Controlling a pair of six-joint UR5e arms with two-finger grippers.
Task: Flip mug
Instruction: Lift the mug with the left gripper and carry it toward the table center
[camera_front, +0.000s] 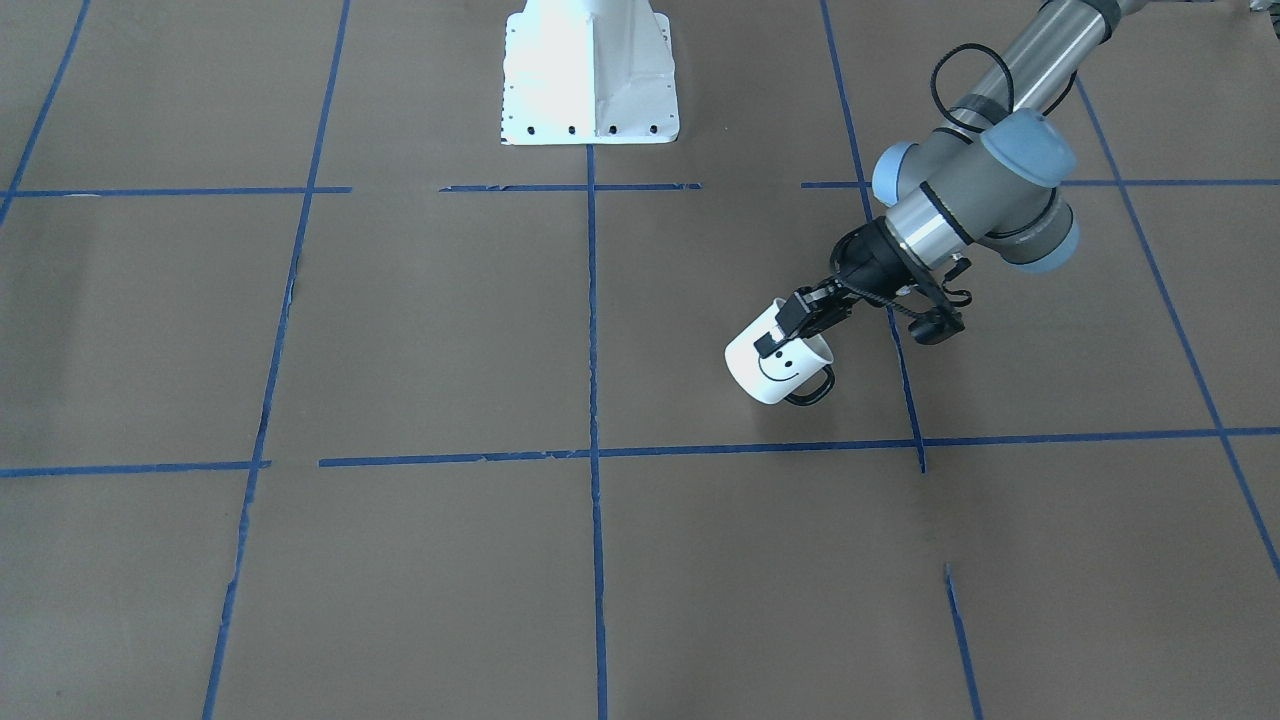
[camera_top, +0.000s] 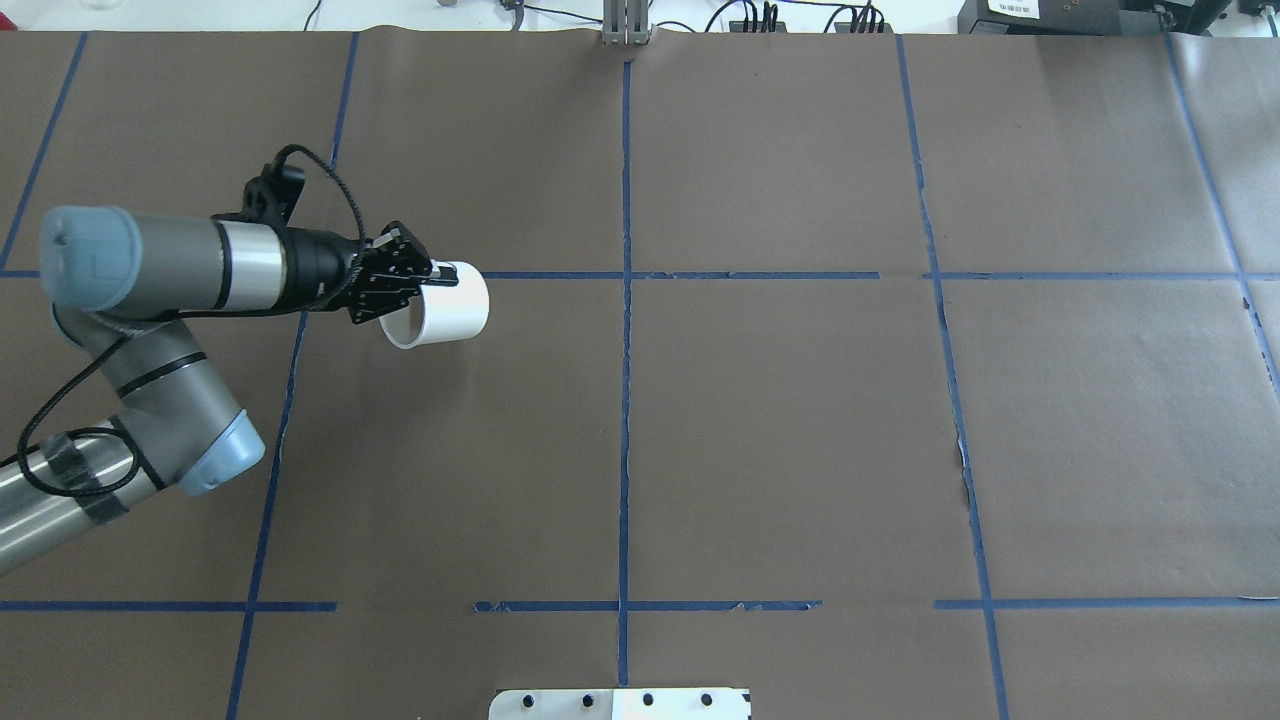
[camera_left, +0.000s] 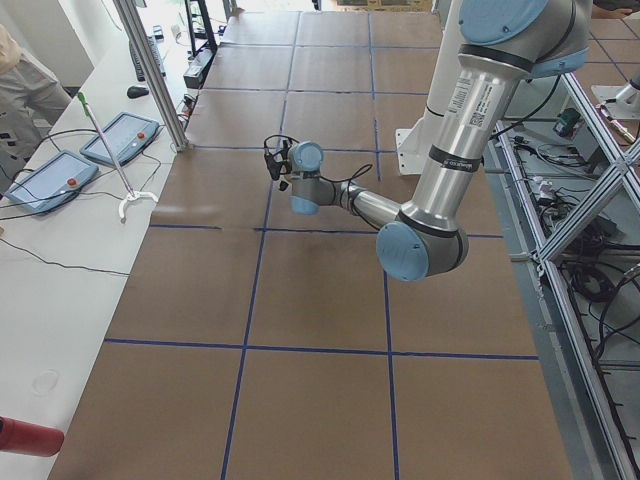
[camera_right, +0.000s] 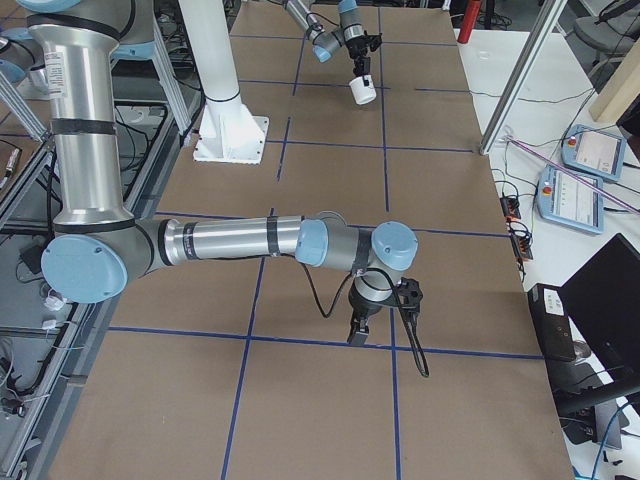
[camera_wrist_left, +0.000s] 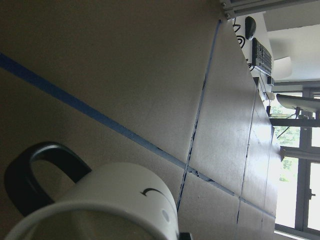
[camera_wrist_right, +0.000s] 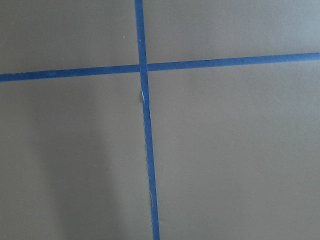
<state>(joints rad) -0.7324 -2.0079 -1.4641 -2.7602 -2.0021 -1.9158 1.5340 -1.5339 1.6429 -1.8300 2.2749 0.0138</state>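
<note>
Next, I set the white mug on the blue tape line (camera_front: 611, 347) between the white robot base and the tape crossing with my left gripper.
The white mug (camera_front: 770, 372) with a black smiley face and a black handle (camera_front: 815, 388) is tilted on its side, mouth toward the arm. My left gripper (camera_front: 785, 335) is shut on its rim, one finger over the face and one inside. In the overhead view the mug (camera_top: 452, 305) hangs from the left gripper (camera_top: 425, 288) at left of centre. The left wrist view shows the mug (camera_wrist_left: 120, 200) close up. My right gripper (camera_right: 358, 328) points down at the table near the front; I cannot tell whether it is open or shut.
Brown paper with blue tape lines (camera_top: 625, 400) covers the table. The white robot base (camera_front: 590, 75) stands at the table's middle edge. Control pendants (camera_left: 60, 170) lie on a side bench to the left.
</note>
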